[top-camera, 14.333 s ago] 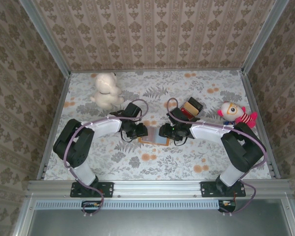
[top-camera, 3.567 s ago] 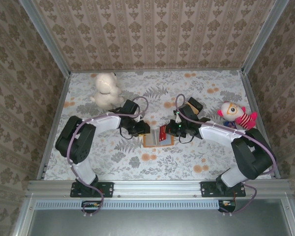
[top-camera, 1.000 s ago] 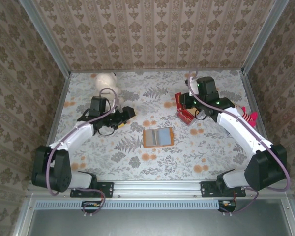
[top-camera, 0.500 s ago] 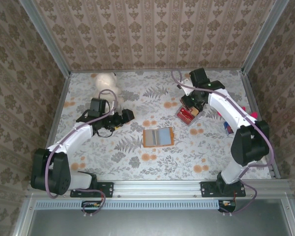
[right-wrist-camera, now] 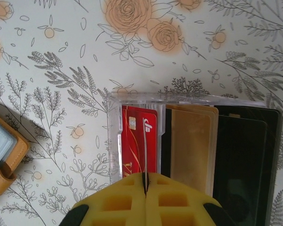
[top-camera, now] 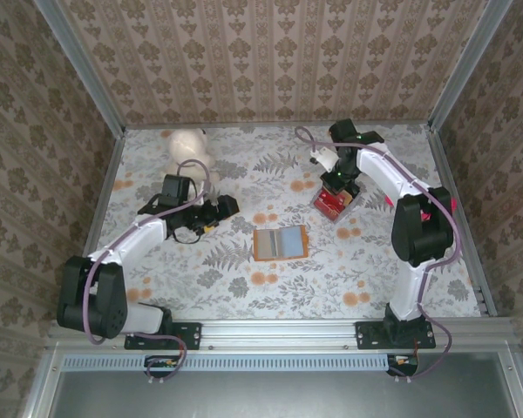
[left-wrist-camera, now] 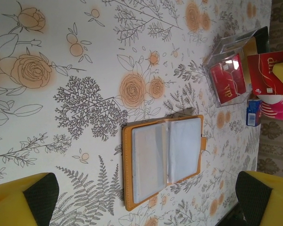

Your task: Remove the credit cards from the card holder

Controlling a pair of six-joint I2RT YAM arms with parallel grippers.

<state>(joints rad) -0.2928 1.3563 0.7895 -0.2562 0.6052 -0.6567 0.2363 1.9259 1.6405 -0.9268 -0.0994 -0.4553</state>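
Next, my right gripper lets go of the red credit card in the clear box (top-camera: 333,205) (right-wrist-camera: 140,143), against the other red credit card.
The card holder (top-camera: 280,243) lies open on the table, orange-tan rim around blue-grey pocket pages (left-wrist-camera: 162,160); its corner shows at the left edge (right-wrist-camera: 2,157) of the right wrist view. My left gripper (top-camera: 225,206) hovers to its left, open, with nothing between its fingers (left-wrist-camera: 146,200). My right gripper (top-camera: 339,177) is shut on a red credit card (left-wrist-camera: 266,73), seen edge-on (right-wrist-camera: 145,150) from its own wrist. It hangs over a clear box (top-camera: 334,202), where another red credit card (right-wrist-camera: 132,141) stands in the left slot.
The clear box (right-wrist-camera: 114,141) also holds tan and black compartments. A white plush toy (top-camera: 187,144) sits at the back left. A pink and white doll (left-wrist-camera: 273,106) lies at the right behind my right arm. Patterned walls enclose the table.
My right arm has swung round, carrying the red card from the card holder to right above the clear box. The left arm has risen and moved to the left, and the card holder has stayed put.
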